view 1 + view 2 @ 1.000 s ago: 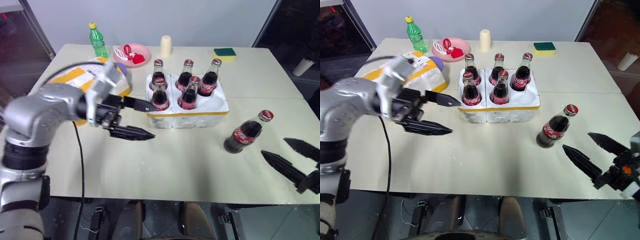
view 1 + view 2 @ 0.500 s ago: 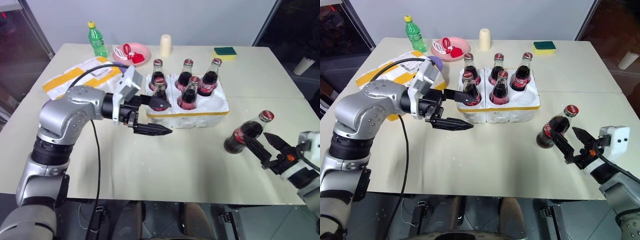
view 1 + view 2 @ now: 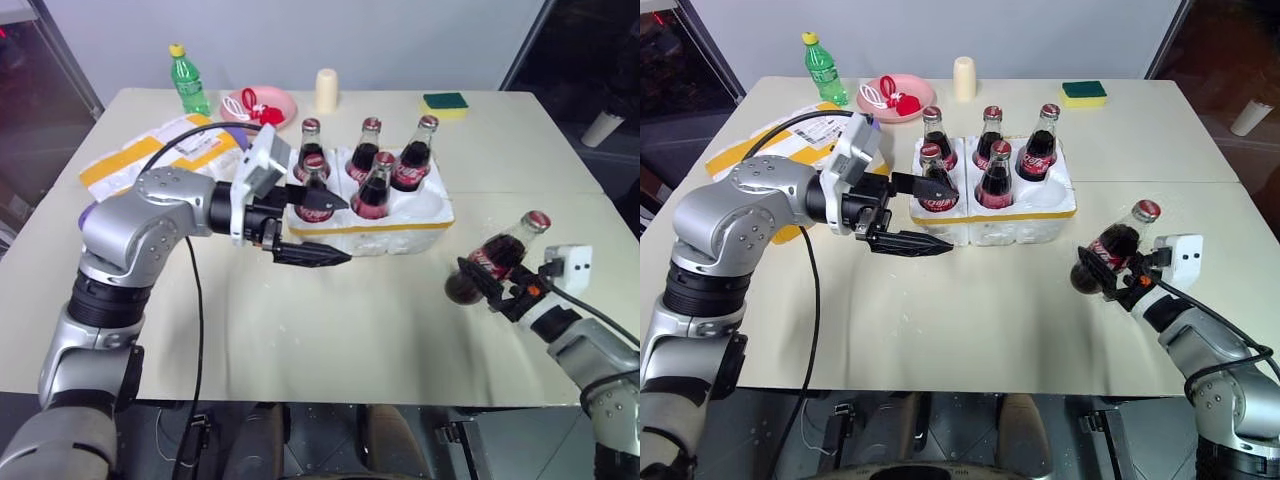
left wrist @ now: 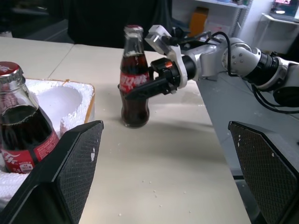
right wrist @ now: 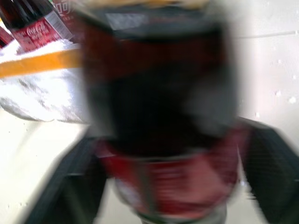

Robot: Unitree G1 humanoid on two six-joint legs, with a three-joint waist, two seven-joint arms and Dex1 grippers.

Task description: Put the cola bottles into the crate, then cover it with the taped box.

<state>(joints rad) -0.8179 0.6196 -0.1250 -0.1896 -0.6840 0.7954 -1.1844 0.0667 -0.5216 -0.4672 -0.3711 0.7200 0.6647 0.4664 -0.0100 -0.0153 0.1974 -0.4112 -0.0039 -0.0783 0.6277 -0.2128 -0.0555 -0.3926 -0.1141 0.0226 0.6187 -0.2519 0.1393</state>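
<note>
I should set the cola bottle into the crate's empty front corner hole (image 3: pixel 417 208) with my right gripper.
The crate (image 3: pixel 372 228) sits mid-table with five cola bottles (image 3: pixel 374 190) standing in its wells; the front right well (image 3: pixel 425 203) is empty. A sixth cola bottle (image 3: pixel 497 258) stands on the table to the crate's right, with my right gripper's (image 3: pixel 488 287) fingers around its lower body, as the right wrist view shows close up (image 5: pixel 159 93). My left gripper (image 3: pixel 345 230) hangs open at the crate's front left corner, holding nothing. The taped box (image 3: pixel 140 155) lies at the back left, partly hidden behind my left arm.
Along the far edge stand a green bottle (image 3: pixel 186 80), a pink plate (image 3: pixel 262 105) with small red and white items, a cream cylinder (image 3: pixel 326 90) and a green-yellow sponge (image 3: pixel 445 101). Bare tabletop lies in front of the crate.
My right gripper moved forward to the loose cola bottle and shut around it. The left gripper stays open beside the crate. The camera view shifted.
</note>
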